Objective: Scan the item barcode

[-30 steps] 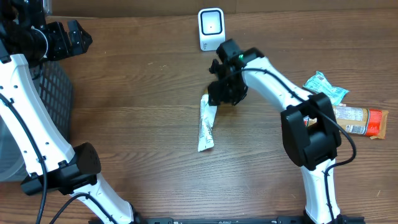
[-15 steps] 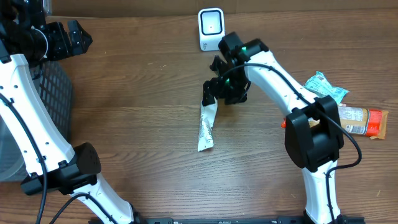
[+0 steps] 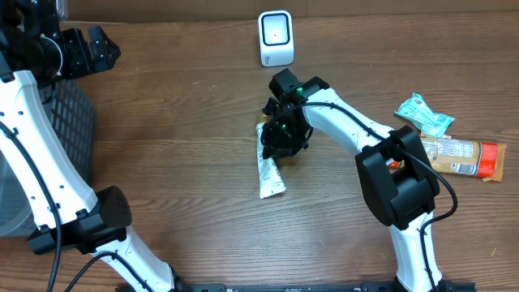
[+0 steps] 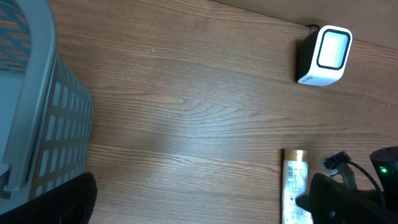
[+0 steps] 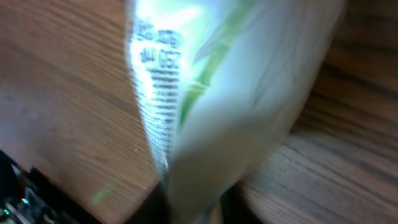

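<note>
The robot's right gripper sits close to the barcode near the packet's cap, so it should open and take the packet nearer its flat end (image 3: 268,171) before lifting it to the scanner.
The item is a long white tube (image 3: 268,172) with a gold cap and green print, lying on the wooden table below the white scanner (image 3: 276,38). My right gripper (image 3: 280,139) sits over the tube's upper end and is shut on it. In the right wrist view the tube (image 5: 230,93) fills the frame, blurred, with small black print along one edge, and runs down between the fingers of the right gripper (image 5: 193,208). My left gripper (image 3: 101,50) hangs open at the far left, well away. The left wrist view shows the scanner (image 4: 328,54) and the tube (image 4: 293,186), with the left gripper (image 4: 199,208) open wide.
A grey slatted basket (image 3: 69,122) stands at the left edge, also seen as the basket (image 4: 37,106) in the left wrist view. At the right edge lie a teal packet (image 3: 423,113) and an orange-ended snack bar (image 3: 466,156). A cardboard wall runs along the back.
My right gripper opened, dropped down and left onto the tube's upper end, and closed on it. The tube shifted slightly. The left arm has not moved.
</note>
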`<action>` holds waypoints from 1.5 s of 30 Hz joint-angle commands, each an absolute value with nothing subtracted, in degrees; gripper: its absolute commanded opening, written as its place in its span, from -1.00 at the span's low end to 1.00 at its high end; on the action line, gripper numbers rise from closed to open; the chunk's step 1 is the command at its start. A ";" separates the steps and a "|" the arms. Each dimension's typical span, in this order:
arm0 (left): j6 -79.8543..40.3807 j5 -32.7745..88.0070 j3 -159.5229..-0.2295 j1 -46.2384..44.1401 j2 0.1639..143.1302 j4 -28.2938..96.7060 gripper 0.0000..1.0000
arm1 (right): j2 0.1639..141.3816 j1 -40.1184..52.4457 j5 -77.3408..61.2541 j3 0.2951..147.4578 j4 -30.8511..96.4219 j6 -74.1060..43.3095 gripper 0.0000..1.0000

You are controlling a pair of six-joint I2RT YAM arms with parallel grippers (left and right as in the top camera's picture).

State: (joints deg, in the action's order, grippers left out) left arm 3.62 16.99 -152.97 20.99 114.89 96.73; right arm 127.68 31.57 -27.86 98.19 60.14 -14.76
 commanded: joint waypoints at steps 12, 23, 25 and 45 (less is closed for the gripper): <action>4.73 17.43 -153.05 20.60 115.02 96.79 0.99 | 126.54 30.98 -22.79 102.19 69.60 11.42 0.09; 4.73 17.43 -153.05 20.60 115.02 96.79 1.00 | 126.52 30.81 -22.09 114.43 77.78 10.57 0.32; 4.73 17.43 -153.05 20.60 115.02 96.79 0.99 | 126.78 30.89 -22.17 114.30 78.35 10.55 0.68; 4.73 17.43 -153.05 20.60 115.02 96.79 0.99 | 128.07 30.63 -33.76 94.28 65.76 6.61 0.05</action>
